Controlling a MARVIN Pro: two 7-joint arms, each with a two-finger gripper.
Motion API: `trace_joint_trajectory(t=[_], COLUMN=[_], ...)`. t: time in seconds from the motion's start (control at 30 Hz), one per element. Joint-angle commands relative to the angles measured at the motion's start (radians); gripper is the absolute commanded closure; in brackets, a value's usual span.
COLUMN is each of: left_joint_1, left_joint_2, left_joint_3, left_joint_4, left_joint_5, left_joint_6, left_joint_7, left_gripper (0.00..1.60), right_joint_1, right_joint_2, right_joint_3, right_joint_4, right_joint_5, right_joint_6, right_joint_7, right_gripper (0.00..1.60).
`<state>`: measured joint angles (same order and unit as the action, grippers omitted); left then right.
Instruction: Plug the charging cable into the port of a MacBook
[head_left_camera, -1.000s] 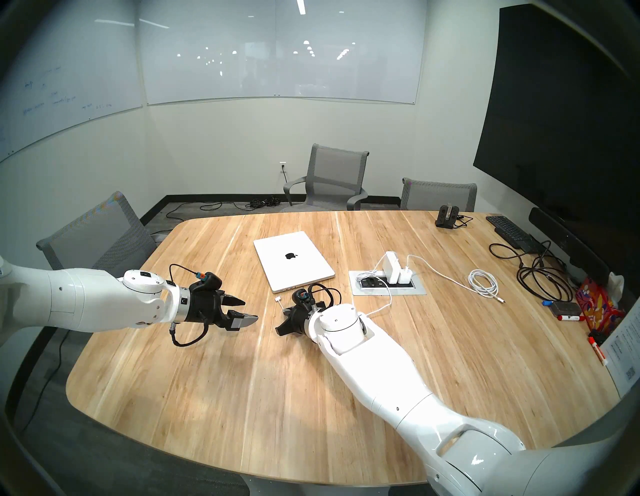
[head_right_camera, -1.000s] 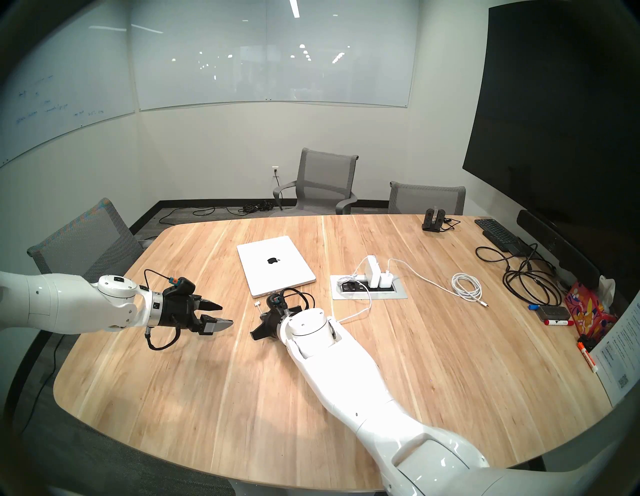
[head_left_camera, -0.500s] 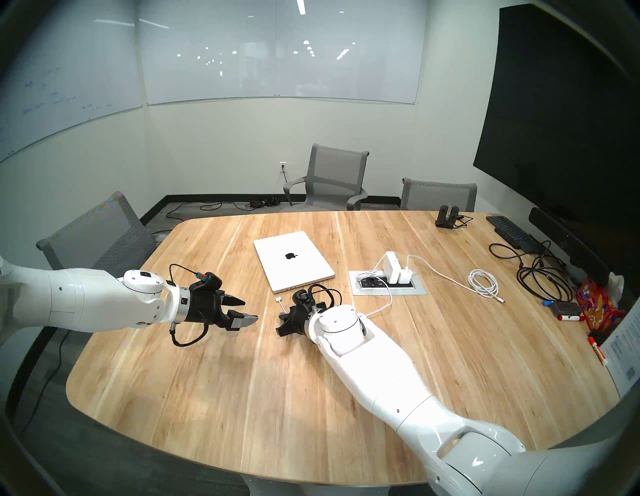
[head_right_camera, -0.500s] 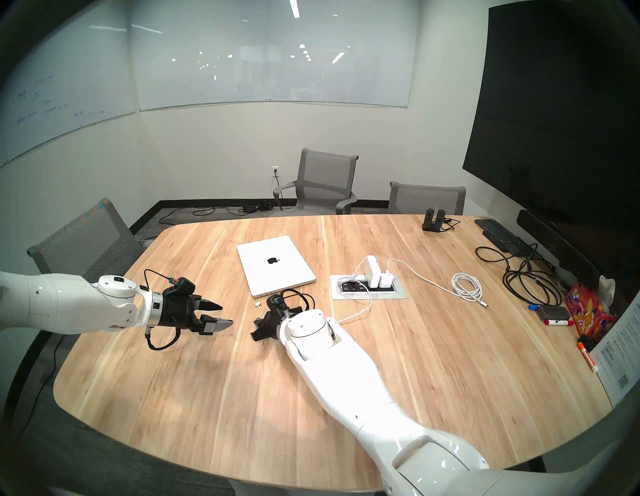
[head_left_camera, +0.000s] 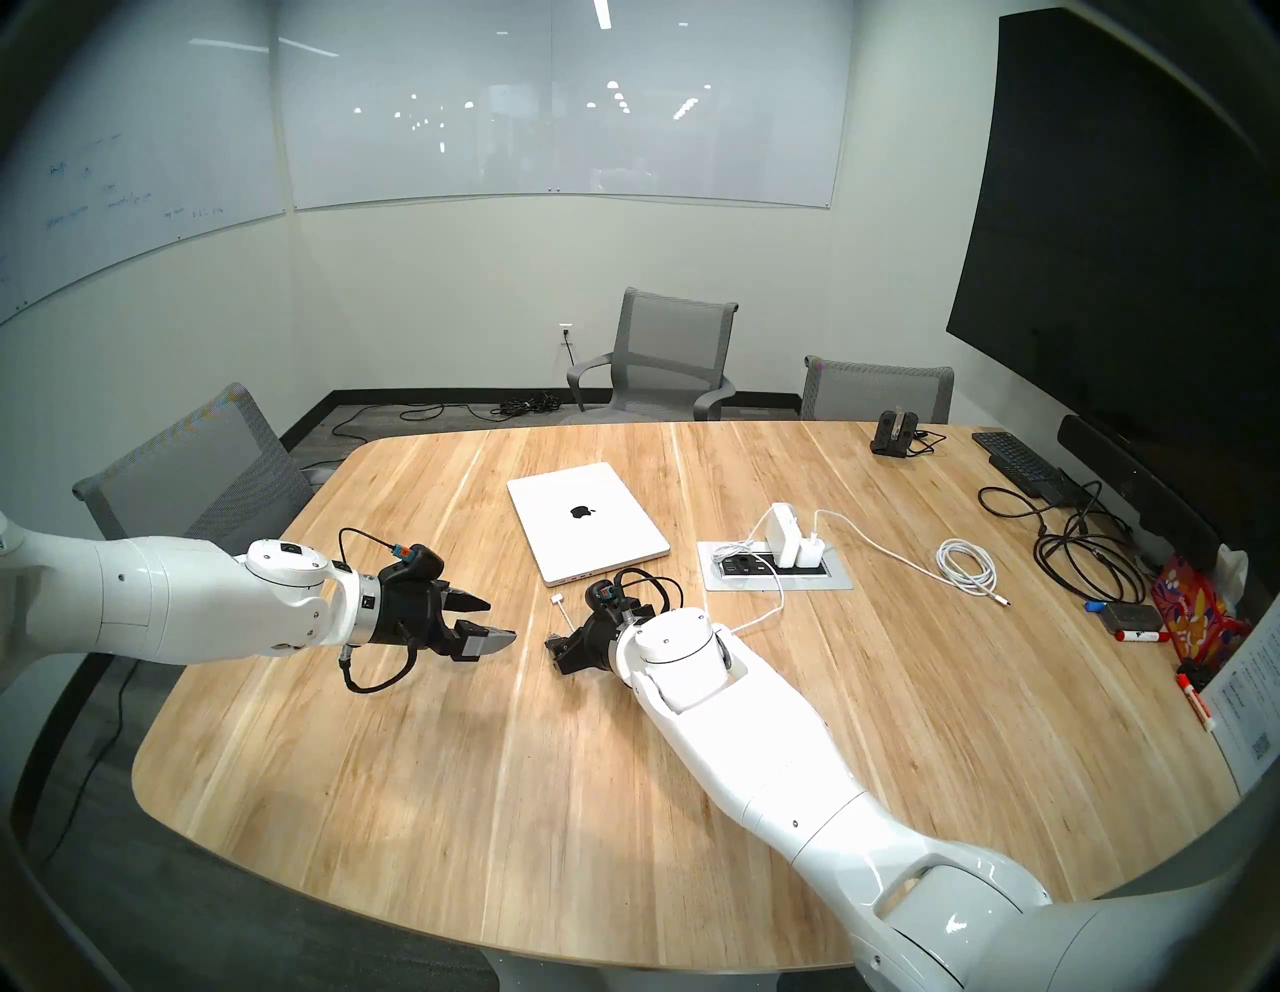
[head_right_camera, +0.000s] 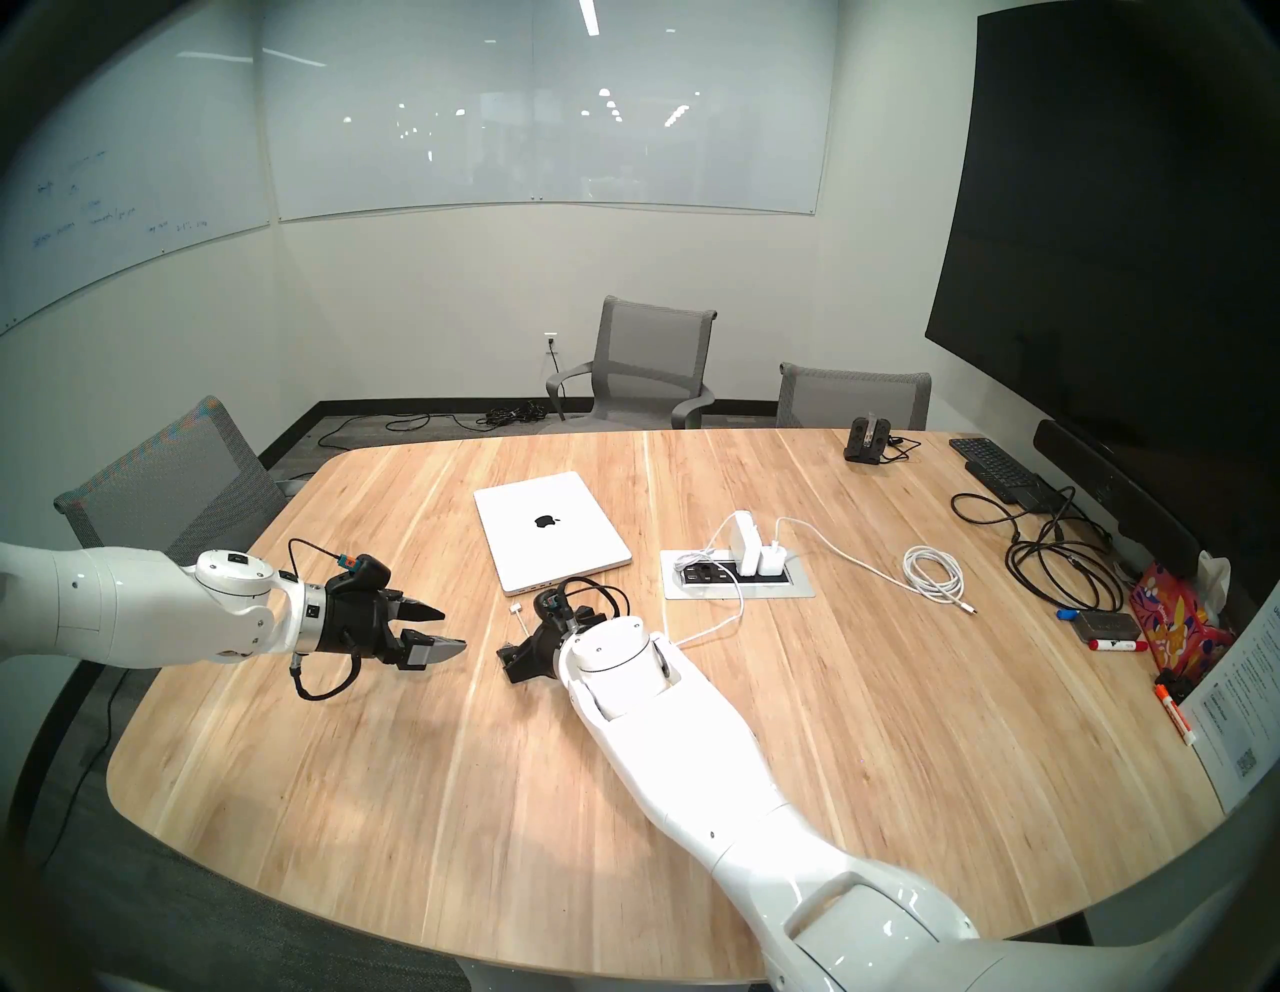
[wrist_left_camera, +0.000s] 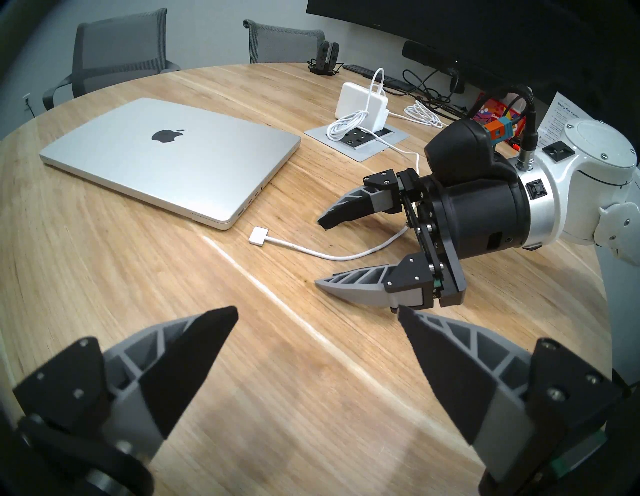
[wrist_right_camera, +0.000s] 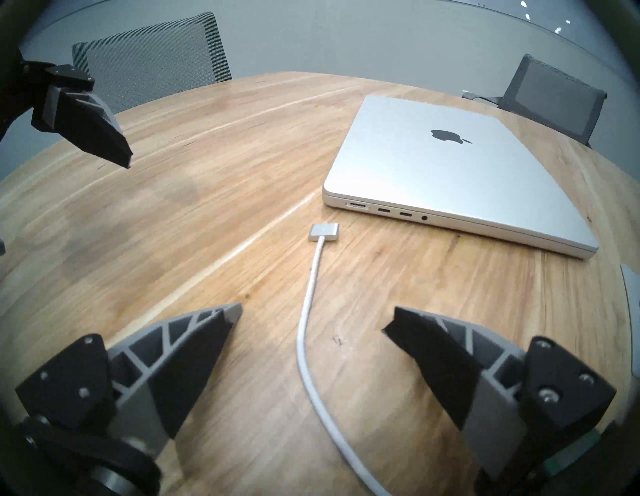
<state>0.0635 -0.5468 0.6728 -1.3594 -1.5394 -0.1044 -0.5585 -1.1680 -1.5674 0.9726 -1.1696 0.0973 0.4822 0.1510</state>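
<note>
The open fingers of my right gripper are on both sides of the cord well behind the connector, so I need to first move up and pinch the cord (wrist_right_camera: 318, 254) close behind the connector.
The silver MacBook (head_left_camera: 589, 519) lies shut on the wooden table, apple logo up. Its port (wrist_right_camera: 357, 205) is the endmost slot on the side edge that faces my right gripper. The charging cable's flat white connector (wrist_right_camera: 324, 232) rests on the table a short way in front of that port, and its cord (wrist_right_camera: 304, 311) runs back between my right gripper's fingers. My right gripper (wrist_right_camera: 315, 313) is open just above the table and holds nothing. My left gripper (head_left_camera: 502, 620) hovers open and empty to the left, apart from the cable.
A metal power box (head_left_camera: 776, 578) set into the table holds white charger bricks (head_left_camera: 786, 537) right of the laptop. Further right lie a coiled white cord (head_left_camera: 966, 564), black cords (head_left_camera: 1080, 554) and a black keyboard (head_left_camera: 1018, 461). Grey chairs (head_left_camera: 665, 360) ring the table.
My right gripper's jaws have opened wide and let go of the cable's cord, which now lies on the table. The connector has barely shifted. The left arm has not moved.
</note>
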Motion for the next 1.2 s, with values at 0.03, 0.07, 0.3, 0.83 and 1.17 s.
trace_joint_trajectory(t=[0.03, 0.07, 0.3, 0.83, 1.17], left_joint_1=[-0.018, -0.018, -0.018, -0.018, -0.018], left_joint_2=[-0.002, -0.002, -0.002, -0.002, -0.002], left_joint_3=[-0.013, -0.013, -0.013, -0.014, -0.013], left_joint_4=[0.002, 0.002, 0.002, 0.002, 0.002], left_joint_5=[-0.001, -0.001, -0.001, -0.001, -0.001], left_joint_6=[-0.003, -0.003, -0.003, -0.003, -0.003], left_joint_7=[0.002, 0.002, 0.002, 0.003, 0.003], left_gripper=[0.00, 0.00, 0.00, 0.00, 0.00], right_joint_1=[0.058, 0.066, 0.130, 0.155, 0.141], right_joint_2=[-0.026, -0.031, -0.060, -0.070, -0.057], right_joint_3=[-0.001, -0.001, -0.010, -0.008, -0.006], right_joint_4=[0.040, 0.053, 0.158, 0.224, 0.199], right_joint_5=[0.002, 0.001, -0.003, 0.005, 0.011], right_joint_6=[-0.019, -0.022, -0.028, -0.016, -0.007], right_joint_7=[0.020, 0.022, 0.050, 0.074, 0.079], right_gripper=[0.00, 0.00, 0.00, 0.88, 0.93])
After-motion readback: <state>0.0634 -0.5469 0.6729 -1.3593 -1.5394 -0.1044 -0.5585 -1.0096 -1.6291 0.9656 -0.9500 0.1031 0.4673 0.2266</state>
